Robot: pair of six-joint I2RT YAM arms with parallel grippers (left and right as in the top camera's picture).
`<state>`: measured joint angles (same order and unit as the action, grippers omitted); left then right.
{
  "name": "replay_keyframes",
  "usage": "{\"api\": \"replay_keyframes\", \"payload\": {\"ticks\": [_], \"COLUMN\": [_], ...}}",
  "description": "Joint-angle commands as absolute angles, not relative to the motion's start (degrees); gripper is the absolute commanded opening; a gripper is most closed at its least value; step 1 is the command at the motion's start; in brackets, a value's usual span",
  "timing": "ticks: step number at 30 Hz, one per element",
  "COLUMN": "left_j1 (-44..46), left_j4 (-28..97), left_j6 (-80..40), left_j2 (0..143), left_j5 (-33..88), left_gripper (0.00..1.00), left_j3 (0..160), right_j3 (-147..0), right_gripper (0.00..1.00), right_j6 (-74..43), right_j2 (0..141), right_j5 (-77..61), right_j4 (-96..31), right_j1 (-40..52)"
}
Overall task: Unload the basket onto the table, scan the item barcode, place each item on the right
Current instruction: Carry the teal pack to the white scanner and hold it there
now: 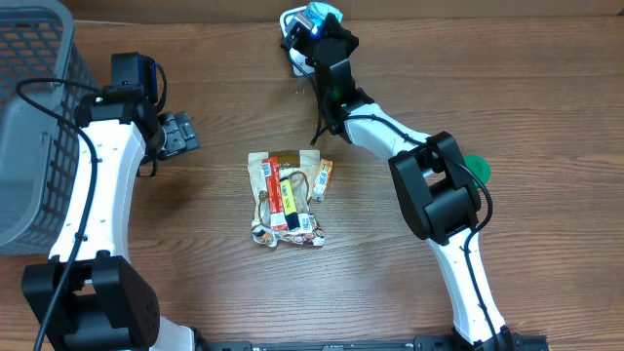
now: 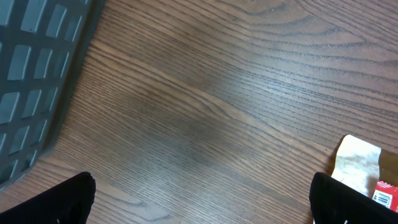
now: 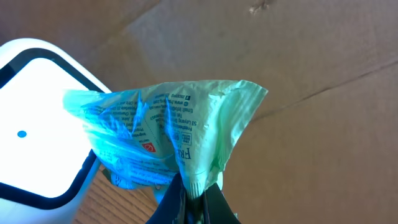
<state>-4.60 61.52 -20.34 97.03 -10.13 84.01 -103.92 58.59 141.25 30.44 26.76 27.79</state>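
Observation:
Next, my right gripper lets go of the pale green snack packet on the wood (image 1: 406,173) between the pile and the green-lidded jar.
My right gripper (image 3: 194,194) is shut on the crimped edge of a pale green snack packet (image 3: 168,134), which is the item. The packet hangs in front of the white, black-rimmed scanner (image 3: 34,118) and is lit blue on its printed side. From overhead, the packet (image 1: 314,17) and scanner (image 1: 292,49) are at the table's far edge. My left gripper (image 1: 178,134) is open over bare wood, left of the pile. In the left wrist view, nothing lies between its black fingertips (image 2: 68,196).
A pile of snack packets (image 1: 285,198) lies mid-table; its corner (image 2: 360,165) shows in the left wrist view. A grey mesh basket (image 1: 29,127) stands at the left edge. A green disc (image 1: 476,168) sits by the right arm. A cardboard wall (image 3: 298,56) backs the scanner.

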Motion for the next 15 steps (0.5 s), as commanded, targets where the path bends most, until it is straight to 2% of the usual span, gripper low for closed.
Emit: {"api": "replay_keyframes", "payload": {"ticks": [1, 15], "left_j1": [-4.45, -4.45], "left_j4": [61.45, 61.45], "left_j6": [-19.27, -19.27], "left_j2": [96.25, 96.25], "left_j5": [-10.48, -10.50], "left_gripper": [1.00, 1.00], "left_j3": [84.79, 84.79], "right_j3": [-105.23, -105.23], "right_gripper": [0.04, 0.04], "right_j6": [58.54, 58.54], "right_j2": [141.58, 141.58], "right_j5": [30.37, 30.46], "right_j4": [26.48, 23.24], "right_j1": [28.25, 31.22]}}
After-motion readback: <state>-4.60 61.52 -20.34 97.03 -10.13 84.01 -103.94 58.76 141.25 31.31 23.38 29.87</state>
